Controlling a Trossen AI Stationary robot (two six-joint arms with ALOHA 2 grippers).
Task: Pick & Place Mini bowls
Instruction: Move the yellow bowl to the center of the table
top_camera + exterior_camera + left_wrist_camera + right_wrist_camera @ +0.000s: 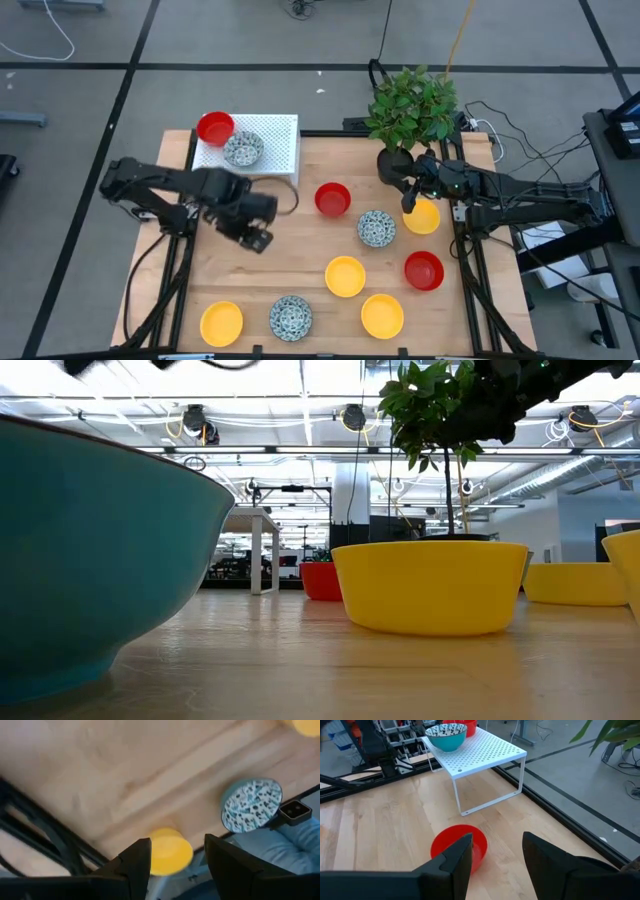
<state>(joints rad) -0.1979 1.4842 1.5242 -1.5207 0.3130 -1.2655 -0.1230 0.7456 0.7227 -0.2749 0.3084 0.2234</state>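
Observation:
The yellow bowl at the front corner nearest my left arm is my choice, so next my left gripper goes to the yellow bowl's rim [240, 320] [190, 844] and closes there.
Several mini bowls lie spread on the wooden table: a red one [333, 199], a speckled one [376, 228], yellow ones [345, 276] [382, 315] [222, 323], another red one [424, 271] and a speckled one [291, 317] near the front edge. On the white rack [275, 140] at the far left stand a red bowl [215, 128] and a speckled bowl [243, 149]. My left gripper [256, 236] hangs open and empty above the table's left half, pointing down. In its wrist view a yellow bowl [167, 851] and a speckled bowl [251, 805] lie far below. My right gripper [409, 195] waits open at the far right, facing the red bowl [460, 847].
A black pot [393, 163] with a green plant stands at the far edge beside my right arm. A yellow bowl [421, 216] rests just below my right gripper. Bare wood [230, 275] lies in the left middle of the table. Black frame rails run along both sides.

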